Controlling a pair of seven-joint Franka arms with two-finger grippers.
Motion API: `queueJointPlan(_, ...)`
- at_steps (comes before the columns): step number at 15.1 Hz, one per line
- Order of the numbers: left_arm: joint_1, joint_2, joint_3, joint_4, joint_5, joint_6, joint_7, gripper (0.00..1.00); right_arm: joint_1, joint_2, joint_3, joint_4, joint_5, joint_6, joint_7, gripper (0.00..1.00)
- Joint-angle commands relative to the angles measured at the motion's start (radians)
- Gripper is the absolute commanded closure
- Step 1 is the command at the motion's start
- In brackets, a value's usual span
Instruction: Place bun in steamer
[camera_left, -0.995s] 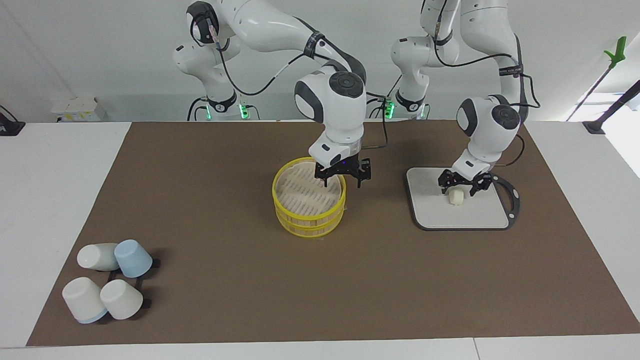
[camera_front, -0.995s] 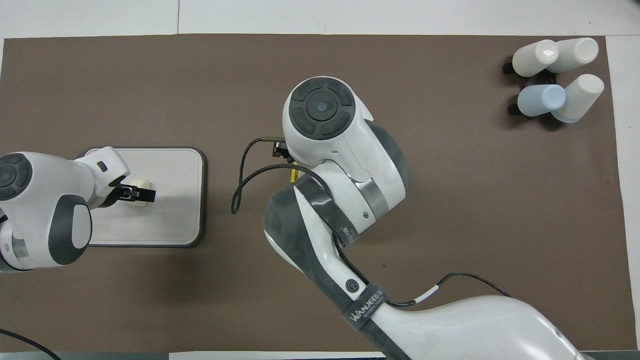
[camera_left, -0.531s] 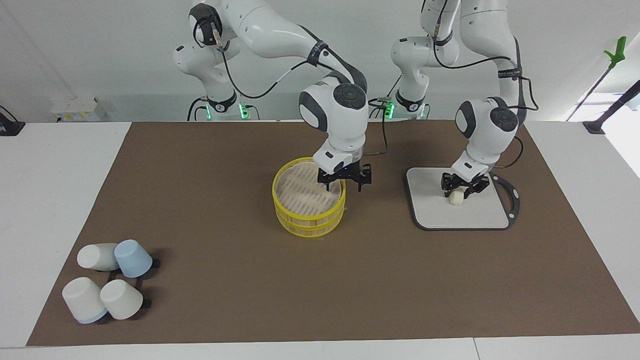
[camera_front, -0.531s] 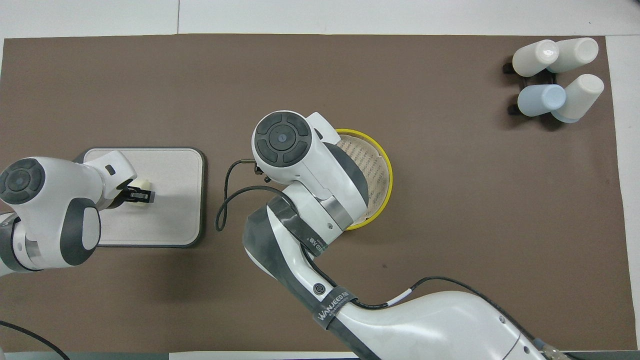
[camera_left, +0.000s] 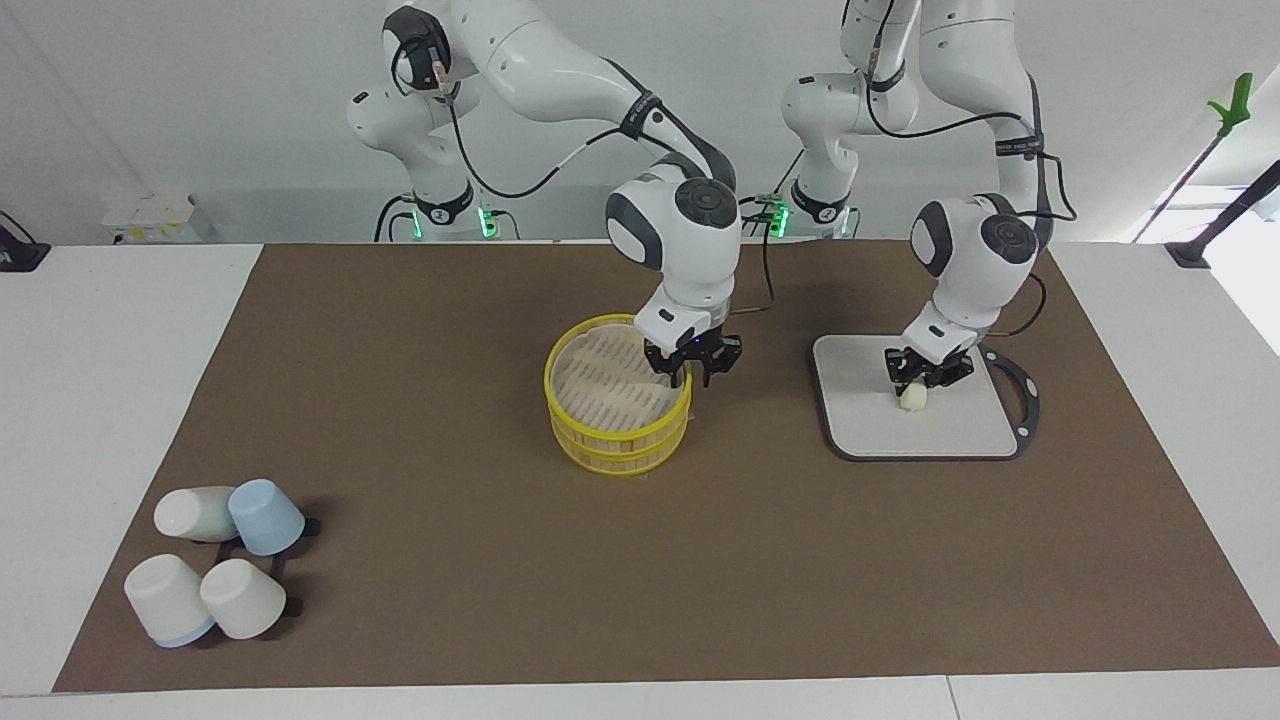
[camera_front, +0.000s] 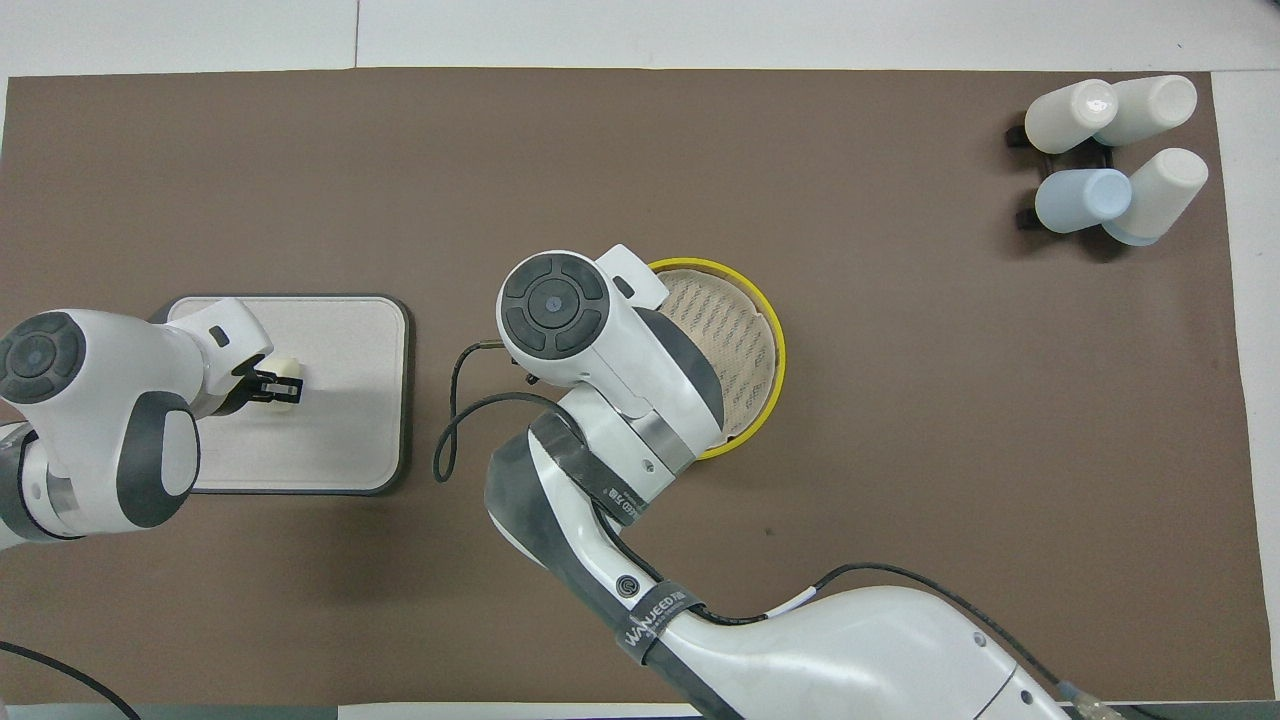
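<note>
My left gripper releases the cream bun next, inside the yellow-rimmed steamer, near the middle of the steamer's round bottom (camera_front: 681, 383).
The small cream bun (camera_left: 912, 399) lies on the grey board (camera_left: 950, 428) toward the left arm's end of the table. My left gripper (camera_left: 918, 381) is down on it, fingers closed around its top; the overhead view shows the bun (camera_front: 289, 392) between the black fingertips of the left gripper (camera_front: 272, 385). The yellow-rimmed two-tier steamer (camera_left: 615, 425) stands mid-table with its slatted top on. My right gripper (camera_left: 692, 376) is at its top rim on the side toward the board, fingers drawn in across the yellow rim. In the overhead view my right wrist hides that gripper and part of the steamer (camera_front: 745, 325).
Several white and blue cups (camera_left: 215, 560) lie on a black rack at the right arm's end, farther from the robots; they also show in the overhead view (camera_front: 1110, 160). The board (camera_front: 340, 410) has a black rim. A brown mat covers the table.
My left gripper's fingers have drawn in from wide open onto the bun. My right gripper has dropped to the steamer's rim and its fingers have narrowed; its wrist has shifted a little, uncovering part of the steamer from above.
</note>
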Motion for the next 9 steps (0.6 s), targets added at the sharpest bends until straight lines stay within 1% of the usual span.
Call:
queueJointPlan(1, -0.006, 0.004, 0.007, 0.100, -0.031, -0.137, 0.009, 0.69, -0.018, -0.017, -0.004, -0.006, -0.012, 0.008, -0.033, 1.00)
queueJointPlan(3, -0.006, 0.004, 0.008, 0.187, -0.059, -0.252, 0.004, 0.69, -0.033, -0.017, -0.002, 0.020, -0.032, -0.010, -0.039, 1.00)
queueJointPlan(4, -0.006, 0.005, 0.008, 0.232, -0.067, -0.308, 0.002, 0.69, -0.047, -0.015, -0.002, 0.044, -0.035, -0.042, -0.045, 1.00)
queueJointPlan(6, -0.007, 0.007, 0.008, 0.329, -0.087, -0.420, -0.016, 0.69, -0.085, -0.012, -0.001, 0.131, -0.028, -0.107, -0.101, 1.00)
queueJointPlan(7, -0.009, 0.007, 0.007, 0.372, -0.087, -0.467, -0.043, 0.69, -0.123, -0.018, 0.001, 0.148, -0.024, -0.131, -0.153, 1.00)
queueJointPlan(9, -0.030, 0.007, 0.008, 0.441, -0.087, -0.543, -0.082, 0.69, -0.209, -0.043, 0.004, 0.152, -0.021, -0.141, -0.280, 1.00)
